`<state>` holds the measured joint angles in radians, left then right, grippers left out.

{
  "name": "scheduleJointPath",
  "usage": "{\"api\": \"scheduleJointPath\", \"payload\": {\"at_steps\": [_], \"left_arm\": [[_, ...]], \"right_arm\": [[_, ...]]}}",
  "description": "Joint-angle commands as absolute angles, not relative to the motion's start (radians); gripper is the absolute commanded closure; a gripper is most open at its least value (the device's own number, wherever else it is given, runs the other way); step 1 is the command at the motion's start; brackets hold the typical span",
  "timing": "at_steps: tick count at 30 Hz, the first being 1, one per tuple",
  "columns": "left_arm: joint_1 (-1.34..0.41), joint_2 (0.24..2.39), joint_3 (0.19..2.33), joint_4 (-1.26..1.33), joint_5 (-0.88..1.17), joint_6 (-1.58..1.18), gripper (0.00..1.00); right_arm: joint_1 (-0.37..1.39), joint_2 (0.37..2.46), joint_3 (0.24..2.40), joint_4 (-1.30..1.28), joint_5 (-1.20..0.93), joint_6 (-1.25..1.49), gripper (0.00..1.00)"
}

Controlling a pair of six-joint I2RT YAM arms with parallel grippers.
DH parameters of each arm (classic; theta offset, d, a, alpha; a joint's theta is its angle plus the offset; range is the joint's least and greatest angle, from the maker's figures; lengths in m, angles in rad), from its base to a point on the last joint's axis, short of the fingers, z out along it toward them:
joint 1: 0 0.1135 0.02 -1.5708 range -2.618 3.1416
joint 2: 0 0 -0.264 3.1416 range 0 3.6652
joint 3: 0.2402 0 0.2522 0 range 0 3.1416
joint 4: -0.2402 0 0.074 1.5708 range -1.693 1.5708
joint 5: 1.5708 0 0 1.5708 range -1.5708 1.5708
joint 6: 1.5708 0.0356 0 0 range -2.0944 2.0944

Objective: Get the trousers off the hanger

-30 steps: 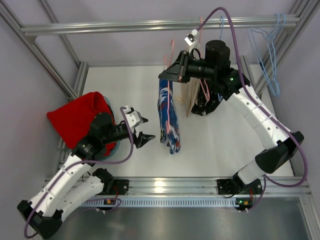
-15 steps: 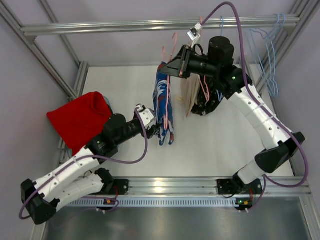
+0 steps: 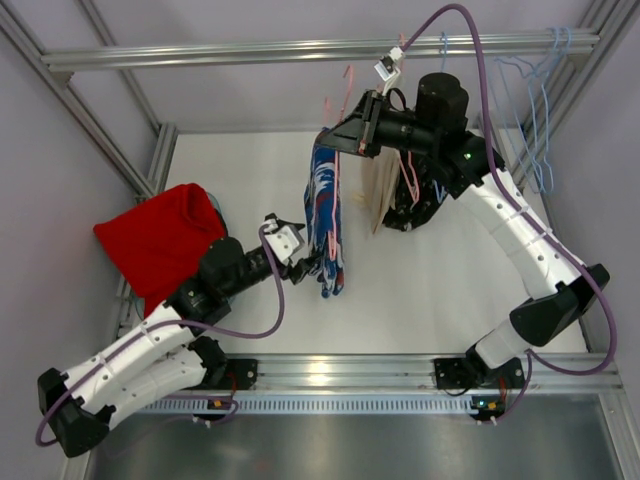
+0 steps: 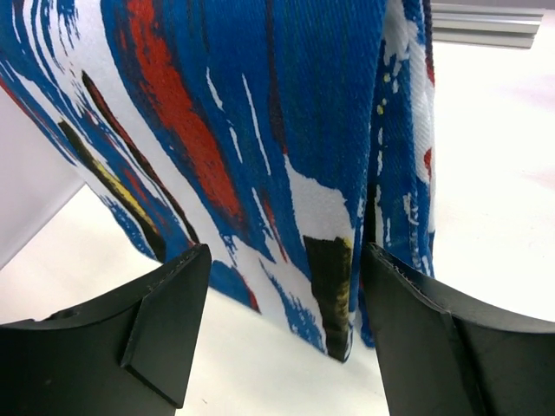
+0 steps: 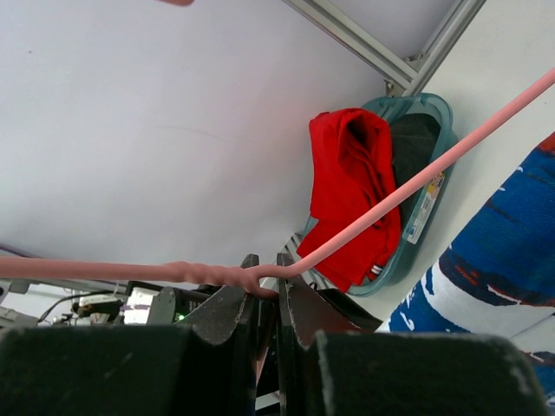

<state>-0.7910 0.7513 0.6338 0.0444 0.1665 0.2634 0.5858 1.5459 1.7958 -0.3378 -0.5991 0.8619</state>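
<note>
My left gripper is at the blue trousers' lower end; it should rise, grip them just below their fold over the hanger (image 4: 319,134), then pull them off.
The blue trousers (image 3: 325,215) with a white and red pattern hang from a pink wire hanger (image 3: 337,170). My right gripper (image 3: 347,137) is shut on the hanger's neck (image 5: 260,279) and holds it above the table. My left gripper (image 3: 308,263) is open at the trousers' lower end. In the left wrist view the cloth (image 4: 260,130) hangs between and just beyond my open left gripper (image 4: 286,257), near the right finger (image 4: 408,312). The plain beige trousers (image 3: 381,190) hang behind, beside the right arm.
A teal basket (image 5: 427,204) with red cloth (image 3: 155,235) stands at the left edge of the table. A dark patterned garment hangs beside the beige trousers, under the right arm. Blue wire hangers (image 3: 540,110) hang from the top rail (image 3: 300,48) at the right.
My left arm has moved only slightly right, close by the lower end of the blue trousers. The right gripper has stayed nearly in place, holding the hanger and trousers.
</note>
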Motion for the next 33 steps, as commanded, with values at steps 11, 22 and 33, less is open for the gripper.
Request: {"api": "scheduleJointPath", "payload": {"at_steps": [11, 22, 33], "left_arm": [[-0.804, 0.913, 0.736, 0.198, -0.027, 0.221, 0.3], [-0.804, 0.868, 0.765, 0.218, -0.006, 0.17, 0.74], [-0.804, 0.812, 0.746, 0.144, 0.1, 0.17, 0.59]], "right_arm": [[0.586, 1.509, 1.855, -0.187, -0.624, 0.908, 1.0], [0.581, 1.503, 1.818, -0.179, -0.634, 0.9, 1.0], [0.563, 1.494, 1.799, -0.167, -0.65, 0.902, 1.0]]}}
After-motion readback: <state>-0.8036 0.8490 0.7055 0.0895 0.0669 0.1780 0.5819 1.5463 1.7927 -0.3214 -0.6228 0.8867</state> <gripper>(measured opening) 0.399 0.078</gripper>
